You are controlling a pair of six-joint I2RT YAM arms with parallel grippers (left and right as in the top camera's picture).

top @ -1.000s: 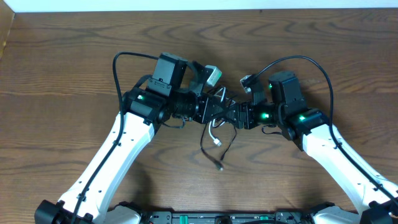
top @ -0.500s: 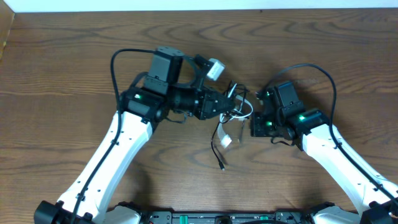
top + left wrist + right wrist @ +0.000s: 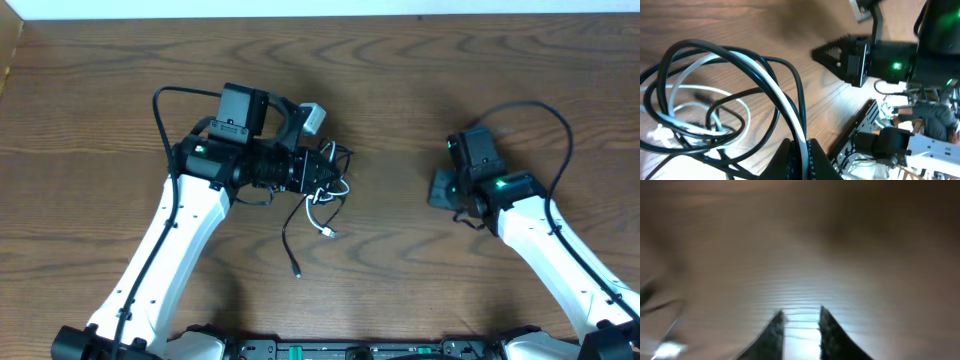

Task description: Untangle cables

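Observation:
Next, my right gripper needs to take hold of the bundle, and only then will I let go of the cords with my left gripper.
The white cable [image 3: 322, 207] and the black cable [image 3: 286, 236] hang as one tangled bundle from my left gripper [image 3: 335, 176] above the table. In the left wrist view the left gripper [image 3: 801, 150] is shut on both cords, the white cable [image 3: 774, 84] and the black cable [image 3: 791, 80], which loop through each other in front of the jaws. A white plug [image 3: 328, 232] and a black plug [image 3: 297, 272] trail down toward the table. My right gripper [image 3: 438, 190] is well to the right, apart from the bundle. In the blurred right wrist view the right gripper [image 3: 801, 322] is open with only table between the fingers.
The brown wooden table [image 3: 400, 270] lies all around. The arms' own thick black wires arch over each wrist [image 3: 165, 100]. The right arm's gripper [image 3: 852, 55] shows across the table in the left wrist view.
My right gripper let go of the cables and pulled away to the right. My left gripper carried the whole bundle to the left.

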